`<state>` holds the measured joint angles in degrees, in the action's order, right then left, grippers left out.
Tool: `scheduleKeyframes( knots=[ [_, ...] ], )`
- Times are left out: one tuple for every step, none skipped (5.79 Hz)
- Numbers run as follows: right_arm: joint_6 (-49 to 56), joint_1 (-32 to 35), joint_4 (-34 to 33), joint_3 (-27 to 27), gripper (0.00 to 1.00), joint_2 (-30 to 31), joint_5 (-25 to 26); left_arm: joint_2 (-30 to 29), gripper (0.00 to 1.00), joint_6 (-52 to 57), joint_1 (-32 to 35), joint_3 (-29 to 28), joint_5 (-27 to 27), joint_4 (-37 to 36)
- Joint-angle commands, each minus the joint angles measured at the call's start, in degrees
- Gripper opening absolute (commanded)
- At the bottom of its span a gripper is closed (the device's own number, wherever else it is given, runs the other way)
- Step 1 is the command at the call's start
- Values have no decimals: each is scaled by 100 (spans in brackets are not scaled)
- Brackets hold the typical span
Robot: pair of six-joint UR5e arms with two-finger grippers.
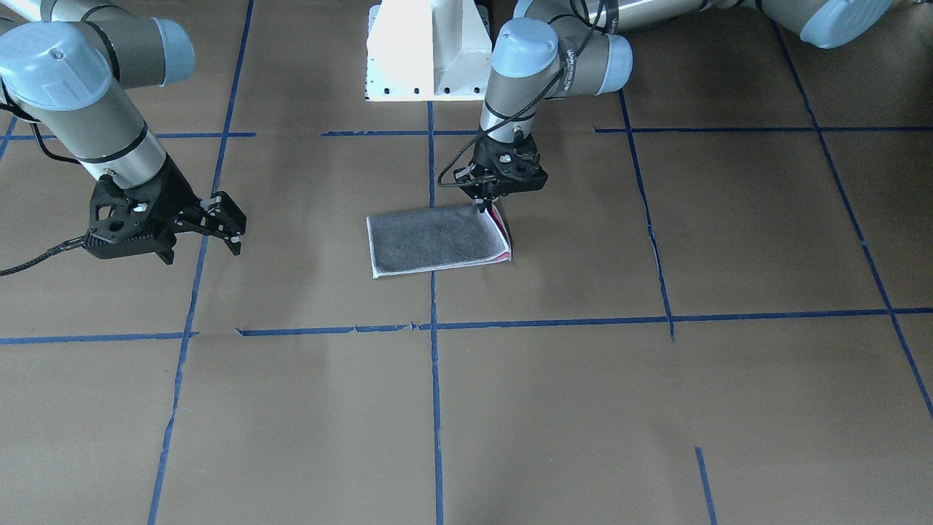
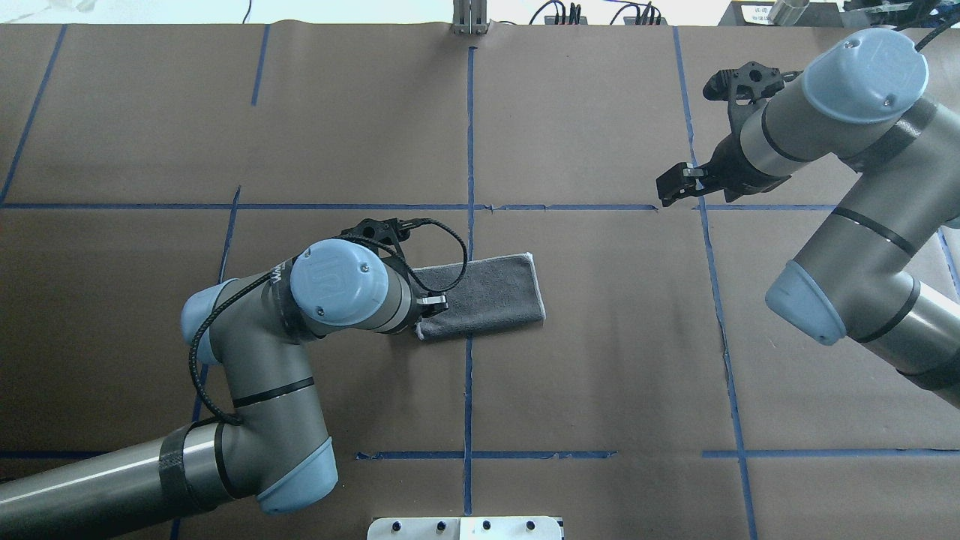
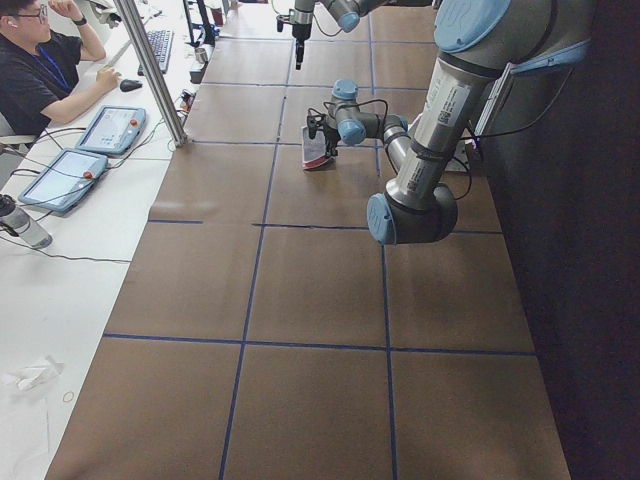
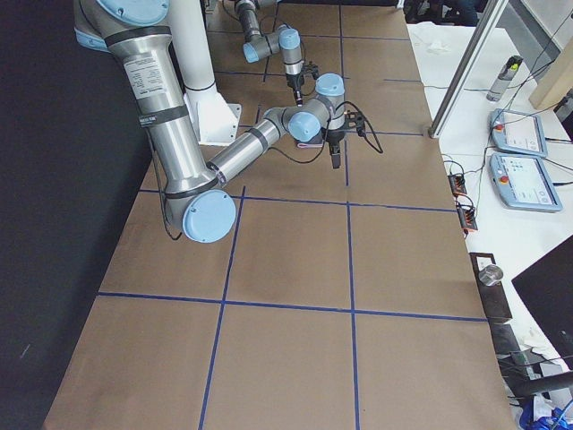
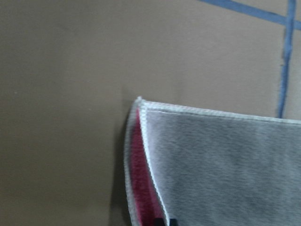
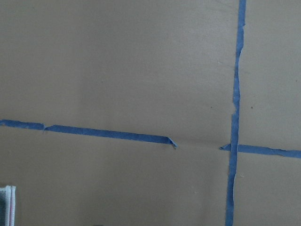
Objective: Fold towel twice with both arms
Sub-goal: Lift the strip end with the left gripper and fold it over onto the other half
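Next, my left gripper lets go of the towel's open end just inside the opposite short edge of the towel (image 1: pixel 381 246).
The towel (image 2: pixel 487 296) lies folded once on the brown table, grey face up, and also shows in the front view (image 1: pixel 434 239). Pink shows between its layers at the open end (image 5: pixel 141 188). My left gripper (image 1: pixel 487 204) points down at the towel's corner on that end, shut on the top layer's edge; its fingertips (image 5: pixel 164 221) sit close together on the border. In the overhead view my own wrist hides only part of the towel. My right gripper (image 1: pixel 232 222) is open and empty, held above the table well away from the towel, and also shows in the overhead view (image 2: pixel 675 184).
The white pedestal base (image 1: pixel 430 51) stands behind the towel. Blue tape lines (image 1: pixel 435 321) cross the table. A side bench with an operator (image 3: pixel 40 70), tablets (image 3: pixel 110 128) and a metal post (image 3: pixel 150 70) runs along the far edge.
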<state>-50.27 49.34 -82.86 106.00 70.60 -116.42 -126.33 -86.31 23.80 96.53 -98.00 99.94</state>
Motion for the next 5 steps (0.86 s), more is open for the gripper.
scheduleKeyframes(
  knots=[
    [8, 31, 6, -9, 100, 33, -30, -653, 0, 0, -15, -316, 35, -446],
    [78, 84, 41, -9, 100, 103, -39, -1300, 0, 0, -50, -832, 296, -745],
    [383, 215, 33, -9, 100, 208, -135, -1916, 0, 0, -59, -1559, 360, -748],
    [430, 320, 50, -9, 100, 304, -284, -2209, 0, 9, -112, -1984, 430, -739],
    [430, 339, 50, -9, 100, 340, -294, -2282, 0, 35, -225, -2023, 605, -730]
  ],
)
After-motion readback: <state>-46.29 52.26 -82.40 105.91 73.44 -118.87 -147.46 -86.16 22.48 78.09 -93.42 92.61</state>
